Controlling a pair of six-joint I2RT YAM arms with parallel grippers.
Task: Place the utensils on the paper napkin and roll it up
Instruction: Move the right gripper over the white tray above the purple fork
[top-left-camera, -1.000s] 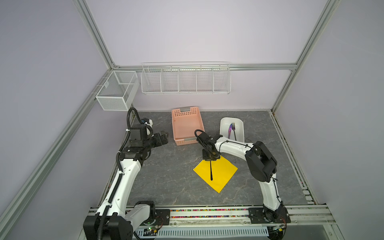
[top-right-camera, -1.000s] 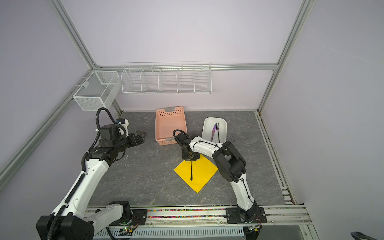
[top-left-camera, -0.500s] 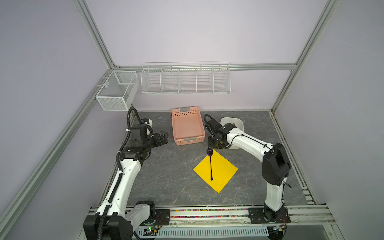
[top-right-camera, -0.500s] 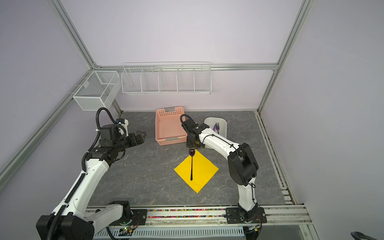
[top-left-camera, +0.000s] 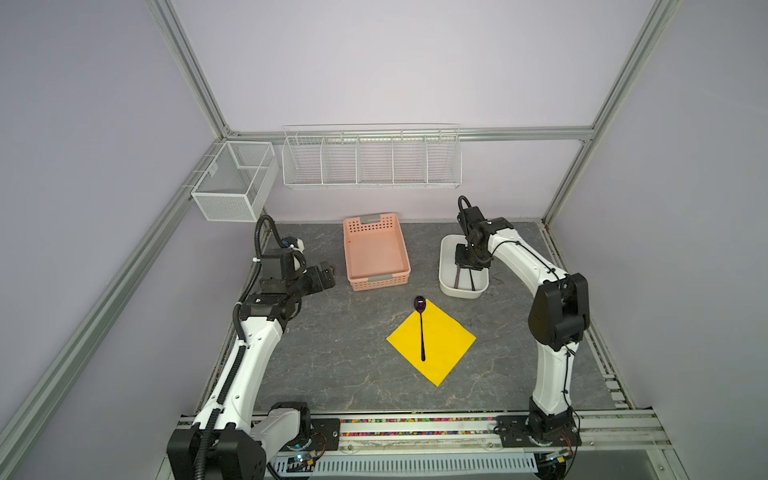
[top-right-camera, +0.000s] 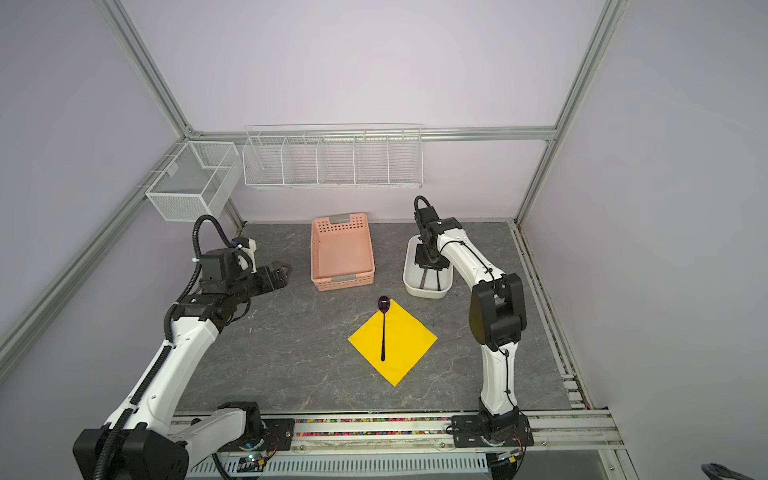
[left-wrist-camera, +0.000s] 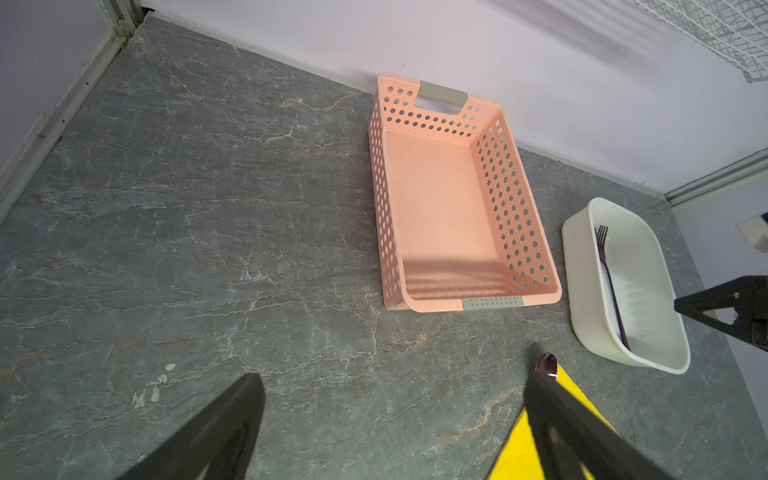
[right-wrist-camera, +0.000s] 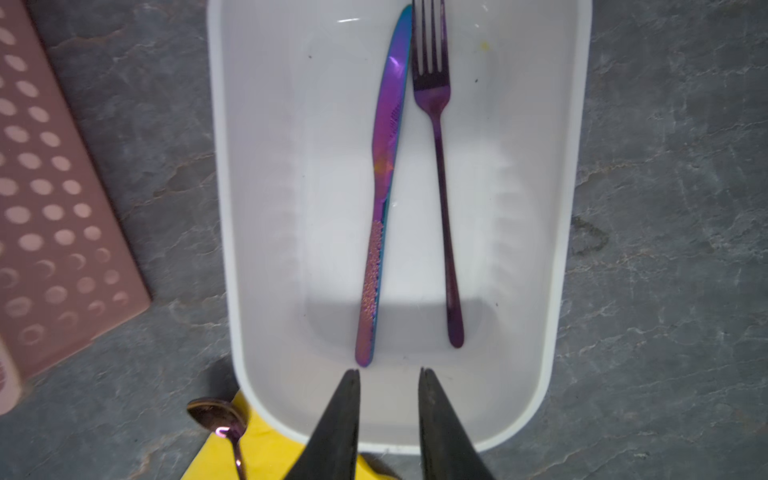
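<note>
The purple fork in the white tub is next for my right gripper, which should go there and close on the fork's handle (top-left-camera: 469, 269) (right-wrist-camera: 437, 137), just below the fork's head.
The yellow paper napkin (top-left-camera: 432, 341) (top-right-camera: 392, 340) lies as a diamond at the middle front of the table. A dark spoon (top-left-camera: 421, 328) (top-right-camera: 383, 328) rests on it, bowl poking past the far corner. In the right wrist view a purple knife (right-wrist-camera: 384, 183) and fork (right-wrist-camera: 438, 166) lie side by side in the white tub (right-wrist-camera: 224, 208) (top-left-camera: 444, 266). My right gripper (right-wrist-camera: 388, 372) (top-left-camera: 468, 259) hovers over the tub, open a little, with nothing between its fingers. At the far left my left gripper (left-wrist-camera: 392, 388) (top-left-camera: 326, 276) stands wide open and empty.
A pink perforated basket (top-left-camera: 376, 253) (top-right-camera: 341, 253) sits between the two arms at the back. Two white wire racks (top-left-camera: 370, 160) hang on the rear and left walls. The grey stone-look table is walled on three sides by a metal frame.
My right gripper has let go of the spoon on the napkin and swung back and right to above the white tub. The left arm has not moved.
</note>
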